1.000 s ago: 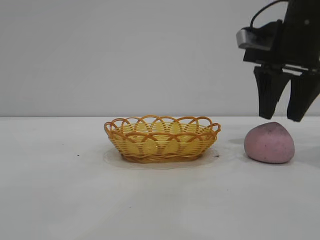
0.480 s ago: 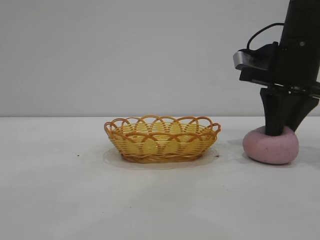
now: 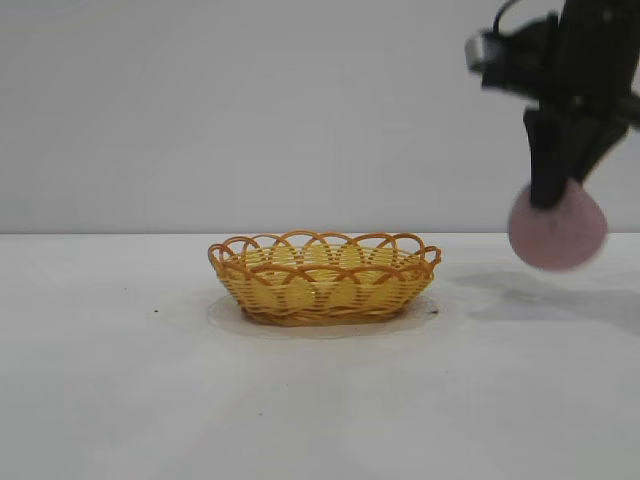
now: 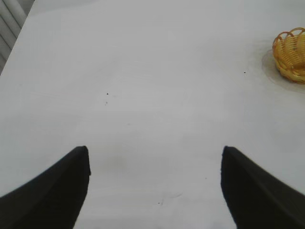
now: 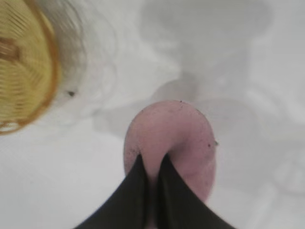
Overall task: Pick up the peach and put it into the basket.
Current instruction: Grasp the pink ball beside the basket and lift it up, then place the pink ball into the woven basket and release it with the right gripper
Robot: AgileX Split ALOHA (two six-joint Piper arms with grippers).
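The robot's right gripper needs to release the peach on the woven bottom near the middle of the wicker basket [image 3: 338,256] [image 5: 23,56]. The peach now hangs clear of the white table.
The dull pink peach [image 3: 557,231] hangs in the air at the right, clear of the white table, pinched at its top by my right gripper [image 3: 553,200], which is shut on it. From the right wrist the two dark fingers squeeze a fold of the soft peach [image 5: 178,138] between them at my right gripper [image 5: 152,164]. The yellow-orange wicker basket [image 3: 323,277] stands in the middle of the table, to the left of the peach and lower, and shows nothing inside. My left gripper [image 4: 155,155] is open over bare table, with the basket [image 4: 290,55] far off.
The white table [image 3: 150,380] stretches wide on both sides of the basket. A plain pale wall stands behind. The peach's shadow lies on the table to the right of the basket.
My right gripper came down onto the peach, shut on its top and lifted it off the table. The basket and left arm have not moved.
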